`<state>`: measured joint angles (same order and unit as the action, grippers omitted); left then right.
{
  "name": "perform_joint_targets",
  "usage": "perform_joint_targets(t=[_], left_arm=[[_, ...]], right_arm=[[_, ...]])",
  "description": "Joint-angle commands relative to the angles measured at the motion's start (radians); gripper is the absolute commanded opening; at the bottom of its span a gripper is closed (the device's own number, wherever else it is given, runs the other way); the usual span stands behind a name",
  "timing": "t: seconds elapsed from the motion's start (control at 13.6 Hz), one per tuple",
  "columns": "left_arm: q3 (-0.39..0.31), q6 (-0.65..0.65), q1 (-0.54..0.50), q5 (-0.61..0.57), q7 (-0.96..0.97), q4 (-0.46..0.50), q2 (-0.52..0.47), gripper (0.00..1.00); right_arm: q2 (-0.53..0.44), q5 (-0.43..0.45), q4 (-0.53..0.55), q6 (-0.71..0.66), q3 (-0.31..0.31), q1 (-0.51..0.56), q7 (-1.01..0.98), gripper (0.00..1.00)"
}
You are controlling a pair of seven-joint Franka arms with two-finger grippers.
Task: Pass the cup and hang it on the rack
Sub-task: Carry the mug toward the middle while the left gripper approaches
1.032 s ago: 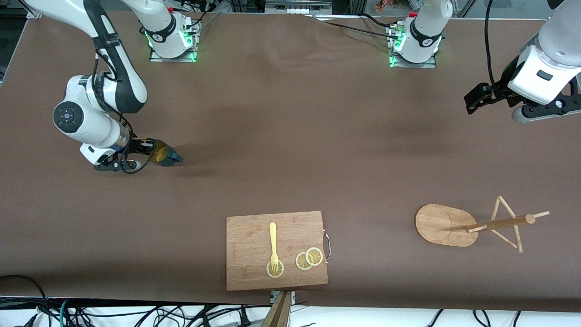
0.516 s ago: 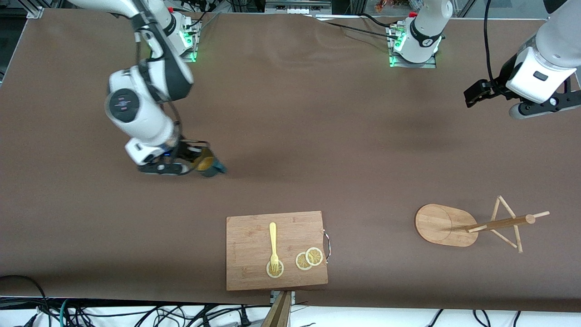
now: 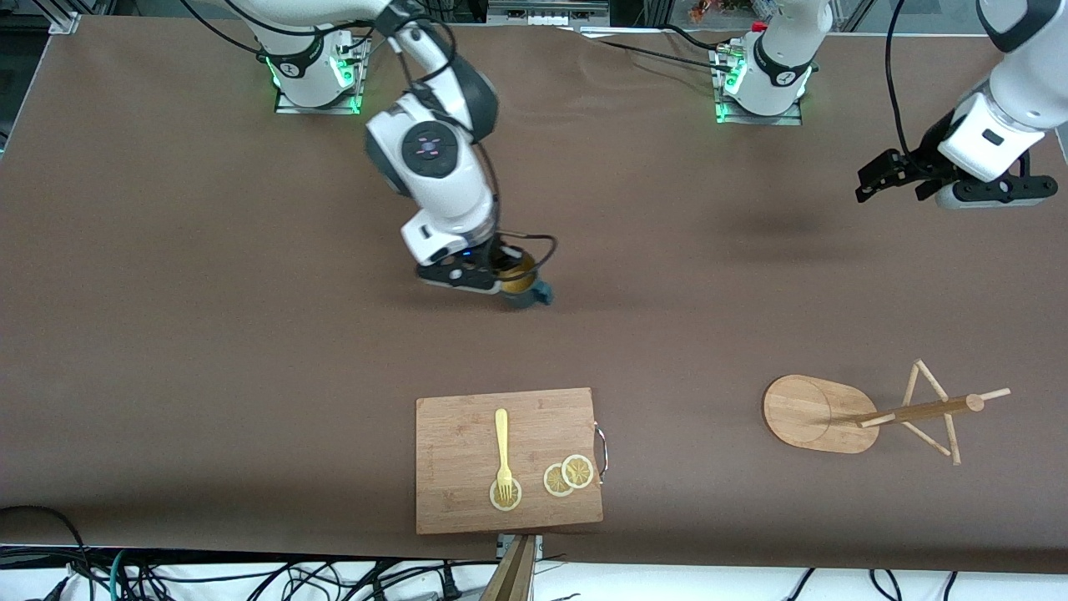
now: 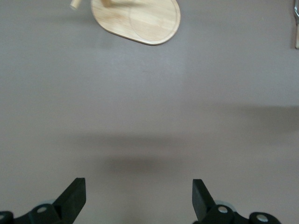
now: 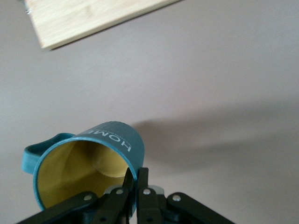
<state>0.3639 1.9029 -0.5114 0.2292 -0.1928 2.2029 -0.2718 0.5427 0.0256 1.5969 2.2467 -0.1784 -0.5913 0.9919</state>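
Observation:
My right gripper should set the cup down on the bare table point(image 3: 607, 246) between my two grippers, nearer to me than the cutting board.
The cup point(image 3: 527, 289), dark teal with a yellowish inside, hangs tilted over the middle of the table, its handle pointing toward the left arm's end. My right gripper point(image 3: 504, 277) is shut on the cup's rim; in the right wrist view the cup point(image 5: 88, 156) has one finger inside its wall and one outside, and the right gripper point(image 5: 136, 181) pinches it. The rack point(image 3: 916, 410), a bamboo mug tree on an oval base, stands at the left arm's end. My left gripper point(image 3: 869, 184) waits open over that end, and the left gripper point(image 4: 138, 189) holds nothing, with the rack base point(image 4: 140, 21) ahead.
A rectangular wooden cutting board point(image 3: 467, 476) lies near the front edge of the table, nearer to the camera than the cup. A yellow fork point(image 3: 501, 442) and lemon slices point(image 3: 568, 476) lie on it. A corner of the board point(image 5: 84, 18) shows in the right wrist view.
My right arm has carried the cup from its own end of the table to over the middle, toward the left arm. The left gripper has barely shifted and stays open.

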Motion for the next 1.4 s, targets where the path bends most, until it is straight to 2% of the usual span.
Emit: perform_joint_targets(t=[0.0, 0.07, 0.22, 0.37, 0.52, 0.66, 0.74, 1.03, 1.11, 1.18, 1.25, 1.33], left_arm=[[0.006, 0.031, -0.076, 0.062, -0.224, 0.047, 0.012, 1.0], [0.006, 0.031, -0.091, 0.077, -0.302, 0.043, 0.038, 1.0], [0.006, 0.021, -0.133, 0.181, -0.51, 0.043, 0.095, 1.0], [0.006, 0.016, -0.157, 0.255, -0.682, 0.035, 0.185, 1.0], [0.006, 0.016, -0.171, 0.271, -0.787, 0.034, 0.265, 1.0], [0.007, 0.013, -0.234, 0.355, -1.028, 0.032, 0.357, 1.0], [0.007, 0.011, -0.239, 0.39, -1.154, 0.032, 0.408, 1.0], [0.009, -0.054, -0.248, 0.467, -1.413, 0.032, 0.508, 1.0], [0.013, -0.062, -0.245, 0.481, -1.503, 0.032, 0.529, 1.0], [0.02, -0.062, -0.236, 0.502, -1.577, 0.032, 0.537, 1.0], [0.041, -0.062, -0.225, 0.521, -1.638, 0.032, 0.548, 1.0], [0.064, -0.059, -0.222, 0.541, -1.707, 0.032, 0.574, 1.0]], right_arm=[[0.118, 0.011, -0.158, -0.021, 0.013, -0.074, 0.068, 0.0], [0.14, 0.01, -0.185, -0.021, 0.013, -0.091, 0.068, 0.0], [0.171, 0.008, -0.216, -0.015, 0.013, -0.128, 0.07, 0.0], [0.192, 0.007, -0.229, -0.006, 0.013, -0.162, 0.065, 0.0], [0.213, 0.013, -0.23, 0.022, 0.013, -0.205, 0.056, 0.0], [0.227, 0.016, -0.23, 0.036, 0.013, -0.226, 0.041, 0.0], [0.232, 0.016, -0.23, 0.036, 0.013, -0.237, 0.018, 0.0], [0.258, 0.014, -0.23, 0.036, 0.013, -0.255, -0.078, 0.0], [0.261, 0.016, -0.23, 0.036, 0.013, -0.255, -0.079, 0.03], [0.258, 0.016, -0.23, 0.033, 0.013, -0.255, -0.078, 0.37], [0.252, 0.016, -0.23, 0.028, 0.014, -0.254, -0.079, 0.97], [0.247, 0.013, -0.238, 0.027, 0.016, -0.246, -0.079, 1.0]])
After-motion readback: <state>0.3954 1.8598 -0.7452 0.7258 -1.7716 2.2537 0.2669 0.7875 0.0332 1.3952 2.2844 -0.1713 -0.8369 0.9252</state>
